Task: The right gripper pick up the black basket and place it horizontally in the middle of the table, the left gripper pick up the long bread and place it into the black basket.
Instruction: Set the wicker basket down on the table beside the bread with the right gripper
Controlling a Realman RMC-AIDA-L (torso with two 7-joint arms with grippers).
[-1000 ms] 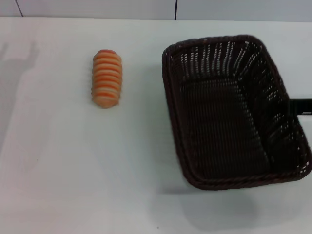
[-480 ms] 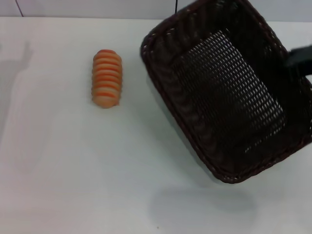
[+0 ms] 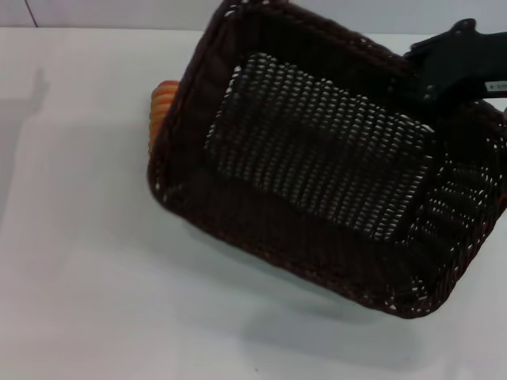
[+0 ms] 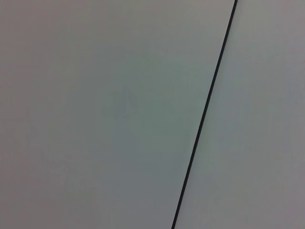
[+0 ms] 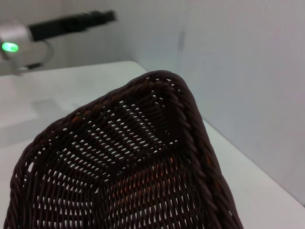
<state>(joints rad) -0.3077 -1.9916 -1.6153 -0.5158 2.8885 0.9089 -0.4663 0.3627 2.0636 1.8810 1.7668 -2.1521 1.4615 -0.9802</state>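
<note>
I should release the black basket from my right gripper on the white table [image 3: 322,261] beside the long bread's near end.
My right gripper [image 3: 424,85] is shut on the far right rim of the black basket [image 3: 317,158] and holds it above the table [image 3: 79,277]. The basket is tilted, with its long side running slantwise from upper left to lower right. Its shadow lies on the table below it. The basket's left end covers most of the long bread [image 3: 162,98]; only an orange-ridged sliver shows. In the right wrist view the basket's braided rim [image 5: 190,129] fills the lower part. The left arm's end [image 5: 71,23] shows far off there.
A grey panelled wall [image 3: 142,12] runs along the table's far edge. The left wrist view shows only that wall with a dark seam [image 4: 205,114]. The left arm is out of the head view.
The right gripper has lifted the basket off the table, swung it left and turned it. The basket now covers most of the bread, which has not moved.
</note>
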